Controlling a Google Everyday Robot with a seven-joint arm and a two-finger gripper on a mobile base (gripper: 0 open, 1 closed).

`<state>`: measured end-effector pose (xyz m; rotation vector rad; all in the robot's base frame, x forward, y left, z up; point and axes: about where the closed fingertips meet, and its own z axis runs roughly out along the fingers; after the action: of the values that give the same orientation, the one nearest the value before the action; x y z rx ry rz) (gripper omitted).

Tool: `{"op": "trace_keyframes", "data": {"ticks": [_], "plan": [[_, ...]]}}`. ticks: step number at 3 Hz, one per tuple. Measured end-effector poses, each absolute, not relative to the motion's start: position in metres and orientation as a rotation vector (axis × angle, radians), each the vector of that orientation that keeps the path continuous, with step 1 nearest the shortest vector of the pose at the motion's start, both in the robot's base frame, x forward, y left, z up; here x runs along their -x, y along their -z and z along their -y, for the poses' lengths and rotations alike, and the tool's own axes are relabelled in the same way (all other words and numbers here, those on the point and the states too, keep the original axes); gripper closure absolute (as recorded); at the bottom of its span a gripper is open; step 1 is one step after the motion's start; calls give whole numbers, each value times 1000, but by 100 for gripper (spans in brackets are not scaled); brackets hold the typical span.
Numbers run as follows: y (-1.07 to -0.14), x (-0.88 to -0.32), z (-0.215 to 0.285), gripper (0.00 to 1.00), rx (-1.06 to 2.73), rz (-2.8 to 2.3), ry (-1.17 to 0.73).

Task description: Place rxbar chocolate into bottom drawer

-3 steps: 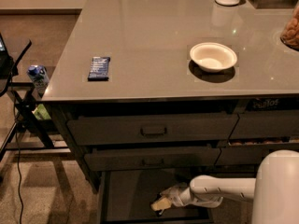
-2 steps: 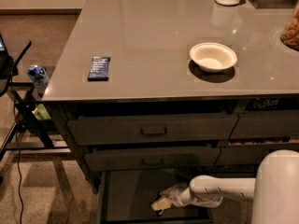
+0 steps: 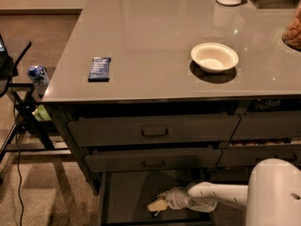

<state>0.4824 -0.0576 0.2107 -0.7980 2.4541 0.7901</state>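
Observation:
My gripper is going to release the rxbar chocolate on the dark inside of the bottom drawer [image 3: 150, 208], near the middle of it.
The bottom drawer [image 3: 124, 197] stands pulled open under the counter, with its dark flat floor in view. My gripper [image 3: 159, 205] reaches in from the right on the white arm [image 3: 221, 194] and hangs low over the drawer floor, near its middle. The rxbar chocolate does not show; it may be hidden at the gripper tip, against the dark drawer floor.
A blue-wrapped bar [image 3: 99, 68] lies on the grey countertop [image 3: 150, 27] at the left. A white bowl [image 3: 214, 57] sits to the right. Two shallower handled drawers [image 3: 154, 132] are above the open one. A black stand and a small carton [image 3: 38, 76] are at the left.

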Motion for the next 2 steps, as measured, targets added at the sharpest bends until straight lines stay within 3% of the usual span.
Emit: {"op": "trace_keyframes", "data": {"ticks": [2], "plan": [[-188,-503,50,100,747,-2438,-785]]}}
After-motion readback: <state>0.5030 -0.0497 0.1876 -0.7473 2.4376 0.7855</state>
